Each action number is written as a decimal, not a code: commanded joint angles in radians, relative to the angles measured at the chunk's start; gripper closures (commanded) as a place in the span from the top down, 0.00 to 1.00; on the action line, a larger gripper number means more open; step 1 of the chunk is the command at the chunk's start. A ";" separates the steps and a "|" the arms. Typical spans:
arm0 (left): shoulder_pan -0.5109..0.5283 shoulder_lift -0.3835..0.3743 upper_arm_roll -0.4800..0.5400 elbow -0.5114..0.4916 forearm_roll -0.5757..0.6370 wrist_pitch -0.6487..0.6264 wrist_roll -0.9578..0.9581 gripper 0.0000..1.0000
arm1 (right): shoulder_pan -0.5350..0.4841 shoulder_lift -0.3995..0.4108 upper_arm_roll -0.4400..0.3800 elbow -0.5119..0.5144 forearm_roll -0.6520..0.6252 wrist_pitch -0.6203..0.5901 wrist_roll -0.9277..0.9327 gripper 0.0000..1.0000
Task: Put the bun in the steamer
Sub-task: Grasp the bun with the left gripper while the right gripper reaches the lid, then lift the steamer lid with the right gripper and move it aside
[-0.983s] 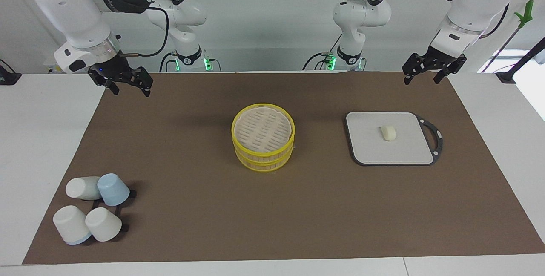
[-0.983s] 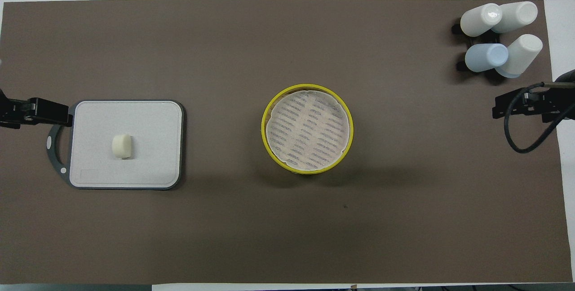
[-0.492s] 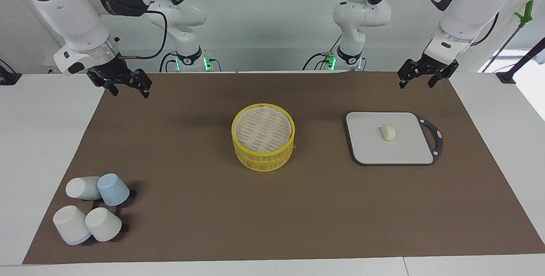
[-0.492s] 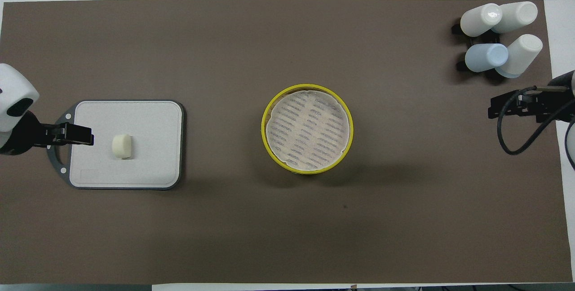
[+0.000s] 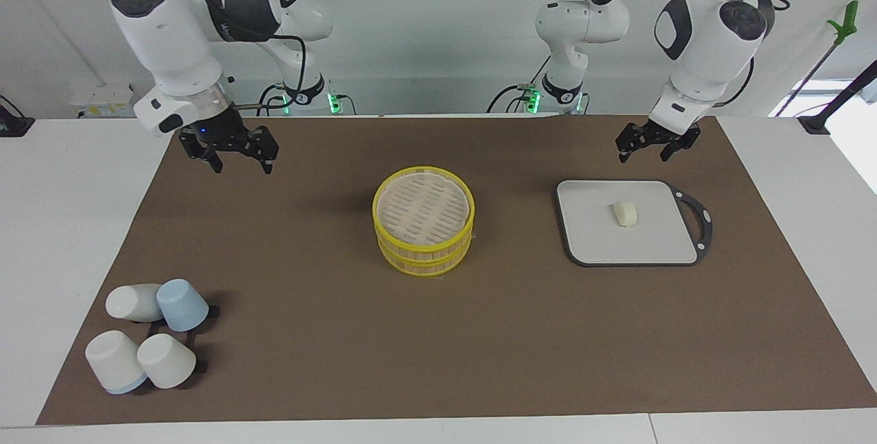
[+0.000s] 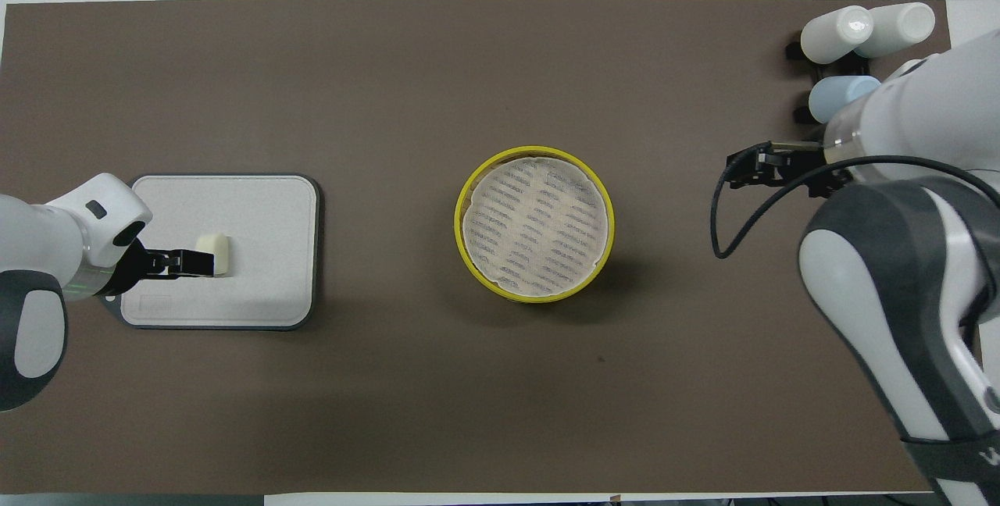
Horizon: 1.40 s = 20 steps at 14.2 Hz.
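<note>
Next, my left gripper moves down to the bun's middle (image 6: 220, 252) on the grey board and closes there.
The bun (image 5: 624, 213) is a small cream lump lying on the grey board (image 5: 589, 238) toward the left arm's end of the table. The steamer (image 5: 423, 221), with yellow rims and a slatted floor, stands mid-table with nothing in it. My left gripper (image 5: 642, 153) is open and empty, up in the air over the board, by the bun. In the overhead view the left gripper (image 6: 195, 262) covers part of the bun (image 6: 219, 253) on the board (image 6: 258, 217). My right gripper (image 5: 242, 164) is open and empty, over the bare mat beside the steamer (image 6: 534, 223).
Several upturned white and blue cups (image 5: 147, 334) on a black rack stand at the right arm's end, farther from the robots. The right arm hides part of the cups (image 6: 851, 37) in the overhead view. The board's black handle (image 5: 700, 221) points toward the table's end.
The left gripper has swung in from beside the board to over it, by the bun. The right gripper has moved inward over the mat toward the steamer. The bun and steamer have not moved.
</note>
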 commanded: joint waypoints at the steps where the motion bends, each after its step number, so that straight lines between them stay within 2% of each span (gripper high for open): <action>1: 0.037 0.057 -0.007 -0.041 -0.008 0.114 0.025 1.00 | 0.045 0.131 -0.001 0.133 0.014 -0.001 0.055 1.00; 4: 0.037 0.137 -0.007 -0.046 -0.009 0.217 0.024 1.00 | 0.132 0.200 -0.003 0.202 0.025 0.010 0.165 1.00; 6: 0.037 0.166 -0.007 -0.055 -0.008 0.263 0.024 1.00 | 0.164 0.280 -0.003 0.288 0.040 0.025 0.195 1.00; 11: 0.039 0.199 -0.007 -0.081 -0.008 0.325 0.022 1.00 | 0.284 0.468 -0.013 0.498 0.022 -0.008 0.348 1.00; 15: 0.039 0.202 -0.009 -0.084 -0.008 0.323 0.022 0.95 | 0.373 0.548 -0.018 0.569 -0.032 -0.014 0.455 0.99; 17: 0.037 0.202 -0.009 -0.084 -0.009 0.323 0.022 0.86 | 0.402 0.555 -0.017 0.569 -0.032 -0.011 0.497 0.99; 20: 0.037 0.200 -0.009 -0.084 -0.008 0.323 0.022 0.64 | 0.430 0.552 -0.007 0.569 -0.021 -0.014 0.500 0.98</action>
